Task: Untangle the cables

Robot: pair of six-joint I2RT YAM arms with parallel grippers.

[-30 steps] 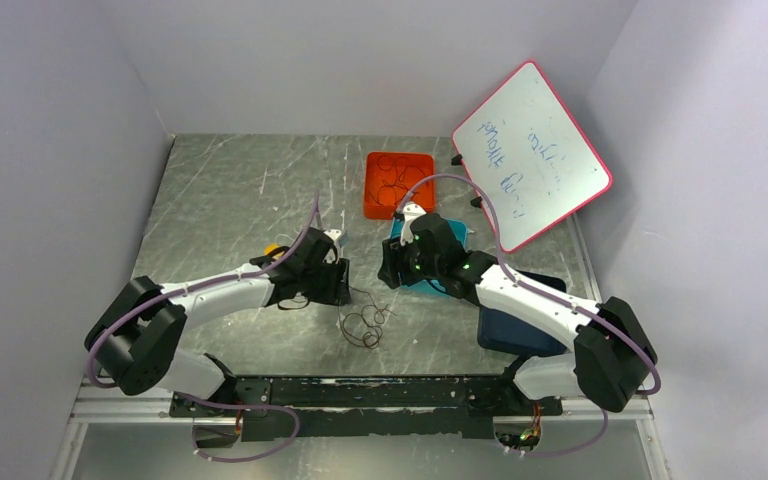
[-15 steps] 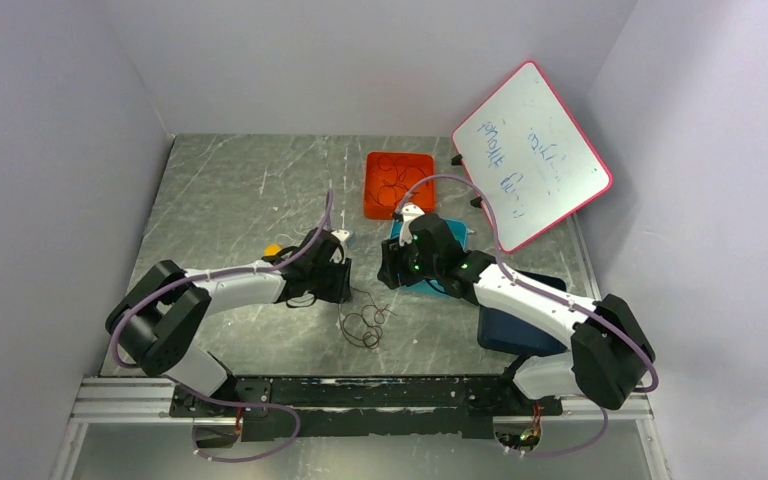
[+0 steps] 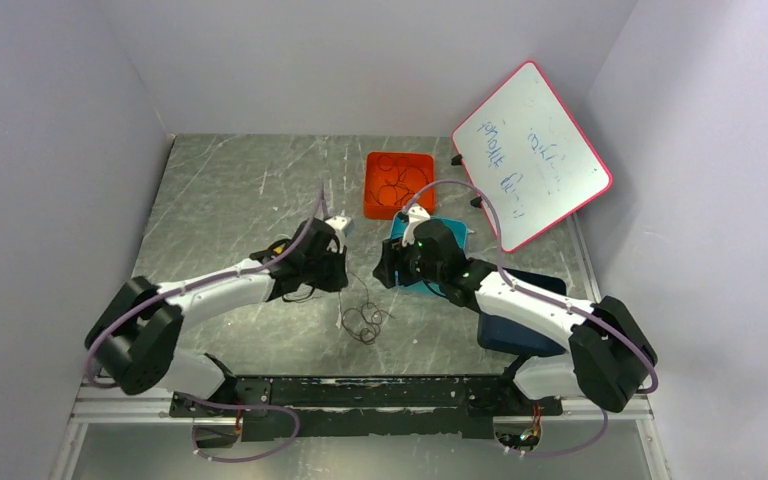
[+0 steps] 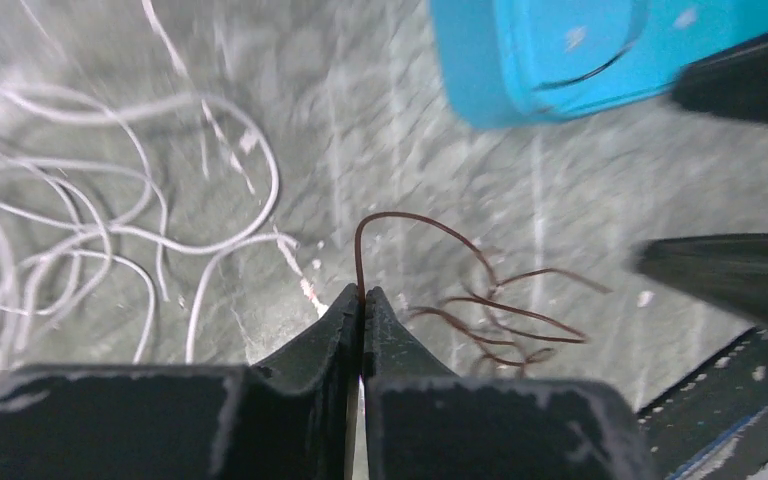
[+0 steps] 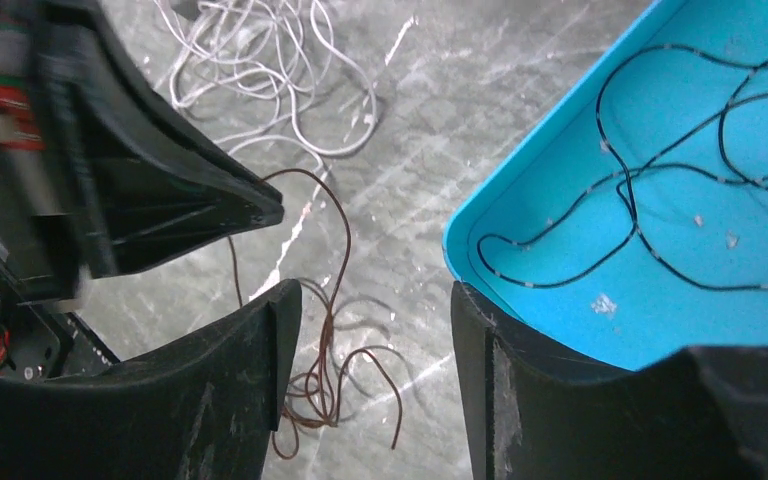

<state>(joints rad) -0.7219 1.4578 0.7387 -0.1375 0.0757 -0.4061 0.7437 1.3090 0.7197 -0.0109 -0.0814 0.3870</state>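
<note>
The brown cable is bunched below my left gripper, so I need to lift it high before my right gripper takes the brown cable's loose end [image 5: 396, 440] and pulls it straight.
My left gripper [image 4: 363, 297] is shut on one end of a thin brown cable [image 4: 480, 300], which arcs up from the fingertips and trails down to a small brown tangle [image 3: 363, 322] on the table. A pile of white cables [image 4: 80, 230] lies to its left. My right gripper [image 5: 375, 300] is open and empty, above the brown tangle [image 5: 335, 330], beside the blue tray [image 5: 660, 200] that holds a black cable [image 5: 632, 215]. The left gripper's tip [image 5: 260, 212] faces it closely. From above, the two grippers [image 3: 338, 264] [image 3: 388, 268] are a short way apart.
An orange tray [image 3: 372, 205] with dark cables stands at the back. A whiteboard [image 3: 530, 155] leans at the back right. A dark blue box [image 3: 515, 330] sits under the right arm. A yellow object [image 3: 274, 247] shows behind the left arm.
My left gripper has risen and moved slightly back with the brown cable, drawing the strand up from the tangle. The right gripper has shifted a little to the left.
</note>
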